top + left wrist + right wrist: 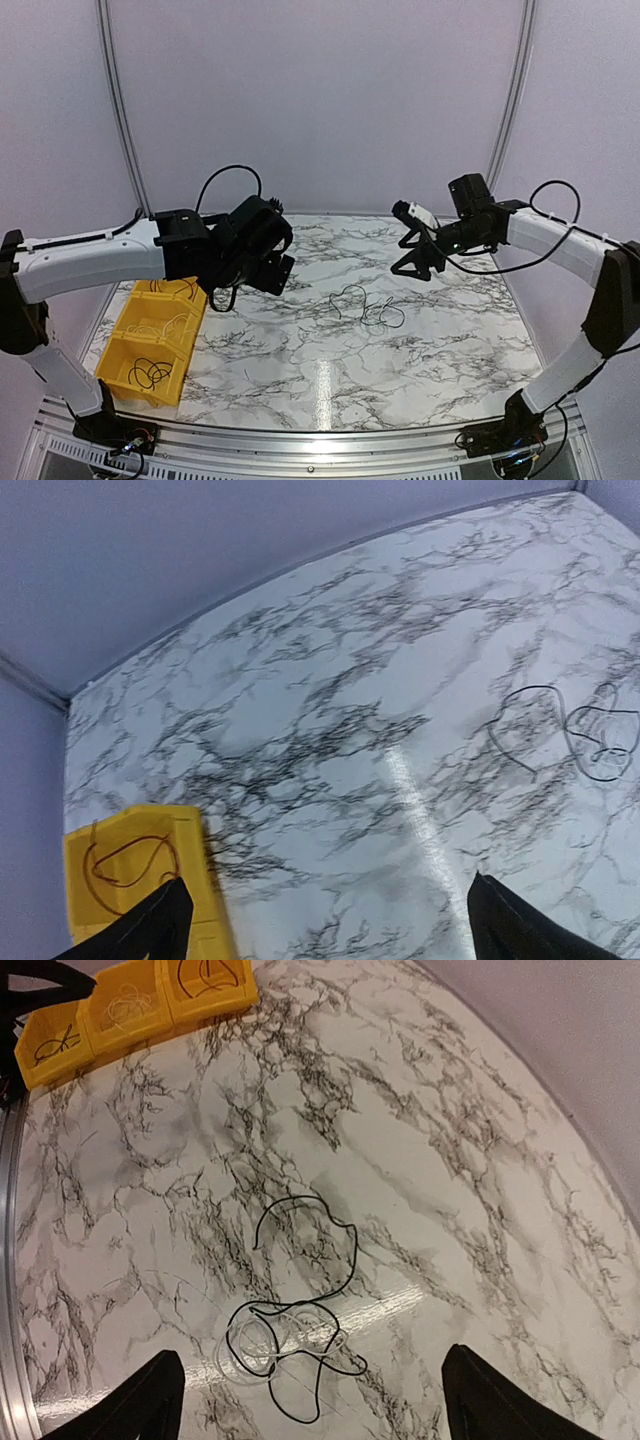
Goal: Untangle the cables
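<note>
The black cable's loose end (337, 312) (524, 768) sticks out of the tangle on the side toward the yellow bin, and my left gripper will close on it.
The cables (365, 305) lie in a loose tangle on the middle of the marble table. In the right wrist view a thin black cable (305, 1250) loops over a pale, whitish cable (262, 1352). The left wrist view shows the same cables (580, 735) at its far right. My left gripper (272, 268) hangs open above the table, left of the tangle and beside the yellow bin, with nothing between its fingers (330, 925). To the right of the tangle and above it, my right gripper (415, 262) is open and holds nothing, the cables lying below between its fingers (310, 1400).
A yellow three-part bin (113, 340) stands at the table's left edge. Its near part holds a coiled black cable (150, 373). The far part holds a reddish cable (125, 865). The bin (150, 1028) also shows at the top left of the right wrist view.
</note>
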### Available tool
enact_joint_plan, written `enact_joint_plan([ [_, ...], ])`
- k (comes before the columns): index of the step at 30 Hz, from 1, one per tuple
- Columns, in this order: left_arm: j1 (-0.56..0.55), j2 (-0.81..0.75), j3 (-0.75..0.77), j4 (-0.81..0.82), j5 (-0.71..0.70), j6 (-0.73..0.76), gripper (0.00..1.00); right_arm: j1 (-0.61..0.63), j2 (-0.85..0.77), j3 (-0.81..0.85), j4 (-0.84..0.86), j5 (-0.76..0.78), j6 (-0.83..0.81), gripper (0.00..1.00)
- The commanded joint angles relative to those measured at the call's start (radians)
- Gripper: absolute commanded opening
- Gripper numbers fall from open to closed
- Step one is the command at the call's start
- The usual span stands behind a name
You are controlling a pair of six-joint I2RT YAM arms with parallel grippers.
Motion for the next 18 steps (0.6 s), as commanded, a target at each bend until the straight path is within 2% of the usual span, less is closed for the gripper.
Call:
enact_joint_plan([
  [1,-0.025,-0.051,-0.1,0.384,0.182,-0.028,0.99,0.047,0.144,0.064,-0.029,0.076,0.013,0.88],
  [3,-0.043,-0.069,-0.171,0.494,0.116,-0.08,0.99,0.048,0.203,0.08,-0.006,0.079,0.025,0.86],
  [4,-0.05,-0.054,-0.172,0.484,0.069,-0.102,0.99,0.049,0.233,0.088,0.008,0.086,0.03,0.86],
  [5,-0.051,-0.011,-0.131,0.407,0.043,-0.107,0.99,0.049,0.263,0.103,0.014,0.09,0.029,0.83],
  [7,-0.051,0.129,0.048,0.159,-0.01,-0.155,0.99,0.052,0.334,0.154,0.001,0.101,0.028,0.77],
  [9,-0.061,0.222,0.122,0.104,0.067,-0.112,0.99,0.053,0.417,0.226,-0.035,0.11,0.029,0.68],
  [12,-0.069,0.183,0.017,0.269,0.125,-0.131,0.99,0.057,0.517,0.325,-0.096,0.076,0.022,0.61],
  [15,-0.066,0.113,-0.175,0.528,0.123,-0.149,0.99,0.07,0.577,0.369,-0.105,0.057,0.014,0.59],
  [18,-0.045,0.106,-0.236,0.626,0.153,-0.154,0.99,0.081,0.626,0.394,-0.106,0.059,0.008,0.59],
])
